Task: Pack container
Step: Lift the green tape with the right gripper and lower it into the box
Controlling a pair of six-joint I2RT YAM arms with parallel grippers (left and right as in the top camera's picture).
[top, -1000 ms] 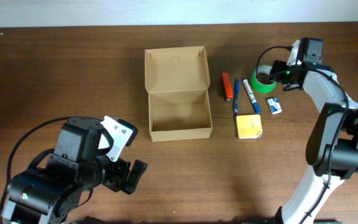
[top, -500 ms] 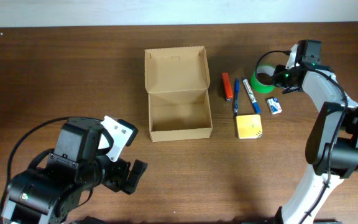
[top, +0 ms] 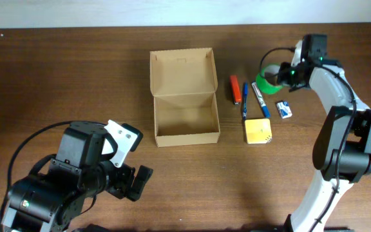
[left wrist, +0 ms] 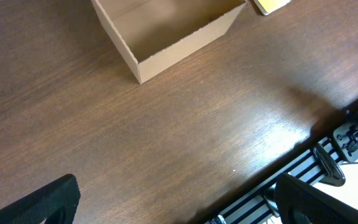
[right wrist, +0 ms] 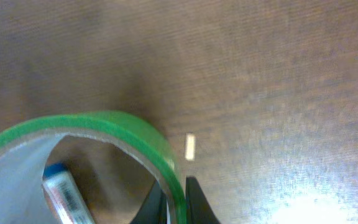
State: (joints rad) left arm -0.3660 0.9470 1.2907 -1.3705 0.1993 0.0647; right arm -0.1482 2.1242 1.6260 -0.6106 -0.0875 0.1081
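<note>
The robot's right gripper will release the green tape roll inside the cardboard box (top: 175, 127), near the front corner that is closest to the left gripper.
The container (top: 185, 96), a tan cardboard box, sits open and empty with its flap lid folded back; its front corner (left wrist: 166, 31) shows in the left wrist view. My right gripper (top: 285, 74) is shut on the wall of a green tape roll (top: 267, 78), to the right of the box. In the right wrist view its fingers pinch the roll's rim (right wrist: 104, 124) at the gripper (right wrist: 178, 202), one inside and one outside. The left gripper (top: 137, 182) is open over bare table near the front edge, holding nothing (left wrist: 179, 205).
Between box and tape lie a red item (top: 235, 89), a blue pen (top: 244, 100) and a marker (top: 260, 98). A yellow pad (top: 257, 131) and a small white-blue eraser (top: 285, 109) lie nearby. The marker's tip (right wrist: 64, 193) shows through the roll.
My right gripper has closed on the tape roll's wall and shifted slightly left with it, tilting the roll. The left arm has not moved.
</note>
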